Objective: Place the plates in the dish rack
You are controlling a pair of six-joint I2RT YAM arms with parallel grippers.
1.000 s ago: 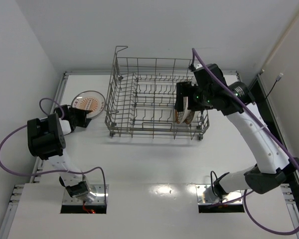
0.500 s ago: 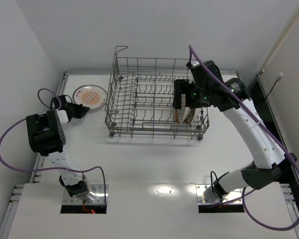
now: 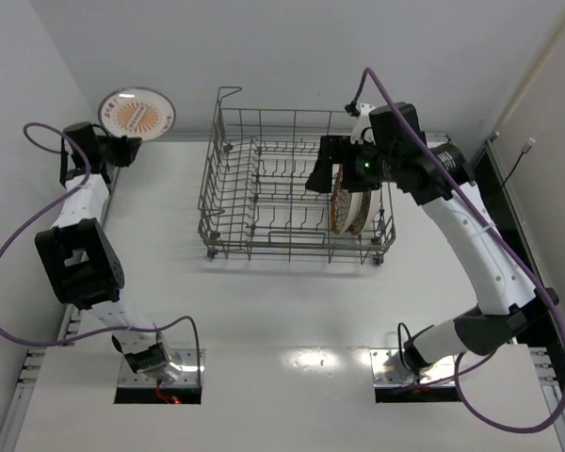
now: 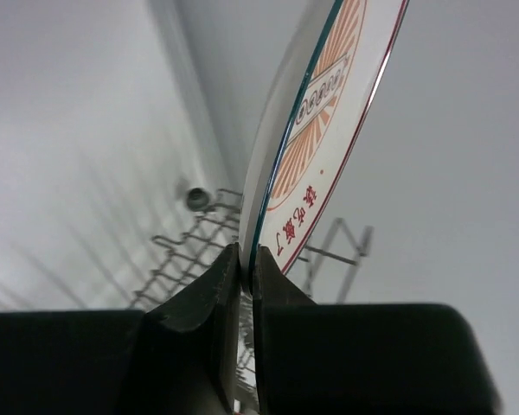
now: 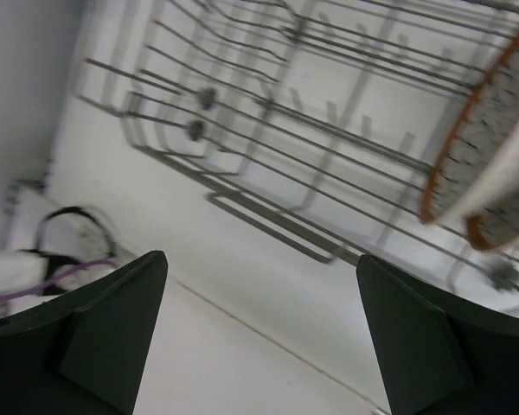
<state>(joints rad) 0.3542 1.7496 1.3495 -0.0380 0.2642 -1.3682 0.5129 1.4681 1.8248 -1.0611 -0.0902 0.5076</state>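
My right gripper should next close on the rim of the white plate in my left gripper, on the side (image 3: 172, 121) facing the dish rack.
My left gripper (image 3: 120, 146) is shut on the rim of the white plate with the orange centre motif (image 3: 135, 113) and holds it raised roughly flat, face up, at the far left, apart from the dish rack (image 3: 228, 202). In the left wrist view the plate (image 4: 329, 121) stands edge-on between my fingertips (image 4: 218, 272), with rack wires behind. Two plates stand upright at the rack's right end: the brown-rimmed plate (image 3: 339, 200) and the cream dotted plate (image 3: 361, 209). My right gripper (image 3: 318, 177) is open and empty above the rack, just left of them. The right wrist view shows both plates' rims (image 5: 480, 147).
The grey wire rack has rows of upright tines (image 5: 285, 130) and a raised corner loop (image 3: 228, 92) at its far left. A wall stands close behind the held plate. Purple cables hang from both arms (image 3: 9, 264).
My left gripper has lifted the orange-motif plate off the table and carried it up and toward the far left corner. My right gripper has shifted slightly left, away from the two racked plates.
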